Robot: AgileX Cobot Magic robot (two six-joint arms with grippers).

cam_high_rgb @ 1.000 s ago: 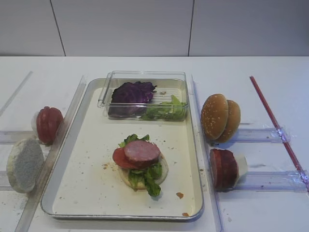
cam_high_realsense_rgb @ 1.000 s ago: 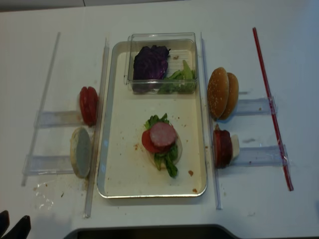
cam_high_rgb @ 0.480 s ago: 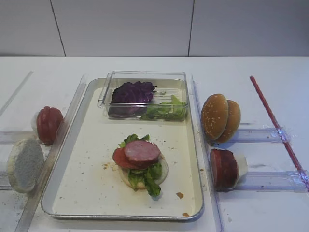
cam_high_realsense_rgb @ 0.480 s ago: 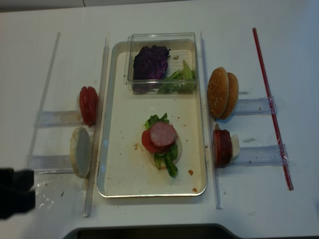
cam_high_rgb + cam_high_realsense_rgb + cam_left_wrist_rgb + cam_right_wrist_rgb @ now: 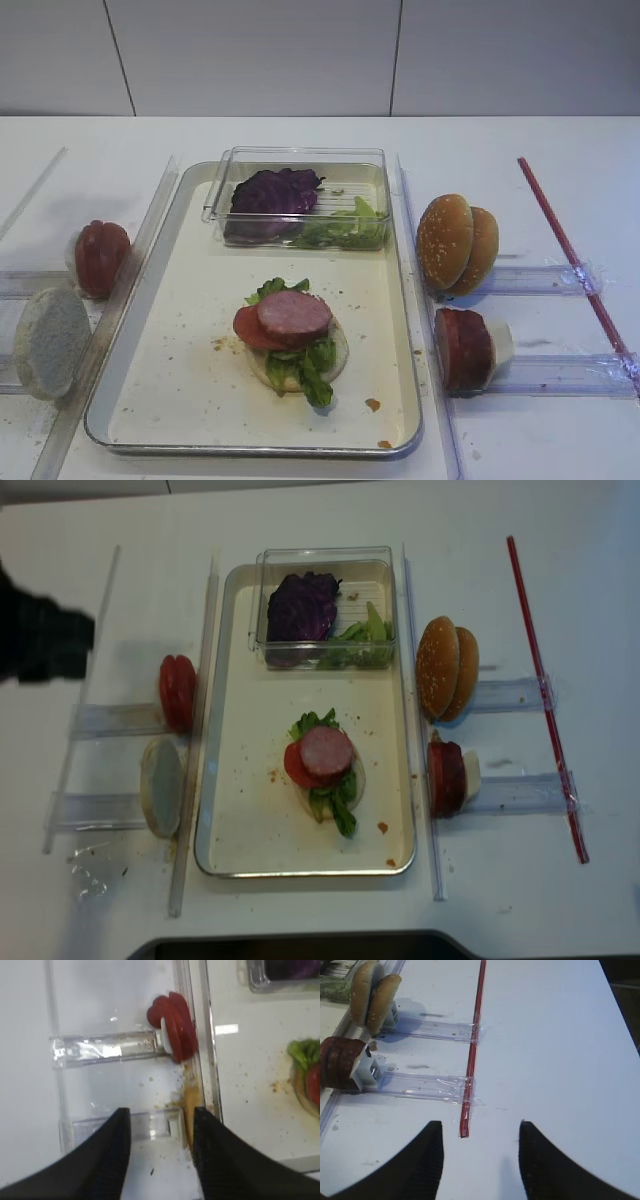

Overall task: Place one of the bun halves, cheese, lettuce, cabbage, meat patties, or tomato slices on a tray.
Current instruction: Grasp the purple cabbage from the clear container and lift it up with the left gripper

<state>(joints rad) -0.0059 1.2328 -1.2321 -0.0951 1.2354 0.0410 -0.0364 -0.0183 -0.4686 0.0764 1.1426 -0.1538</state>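
I need to next move my left gripper to the middle of the purple cabbage [image 5: 299, 604] in the clear box, beside the green leaves, and close it there.
On the silver tray [image 5: 195, 340] lies a stack of pale bun, lettuce [image 5: 300, 372], a tomato slice and a meat patty [image 5: 294, 313]. Purple cabbage [image 5: 272, 191] lies in the clear box. Left of the tray stand tomato slices [image 5: 101, 257] and a pale bun half [image 5: 49, 342]. To the right are sesame bun halves [image 5: 455, 243] and meat patties [image 5: 463, 348]. My left gripper [image 5: 161, 1112] is open and empty above a clear holder, below the tomato slices [image 5: 175, 1026]. Its arm [image 5: 40, 638] is a dark blur at the left edge. My right gripper [image 5: 480, 1124] is open over bare table.
The clear plastic box [image 5: 300, 165], which also holds green leaves, sits at the tray's far end. Clear rails [image 5: 197, 730] run along both long sides of the tray, with clear holders [image 5: 110, 720] beside them. A red strip [image 5: 545, 700] lies at the far right.
In the realsense view my left arm has moved from the bottom left corner up along the left edge, level with the tomato slices. The food has not moved.
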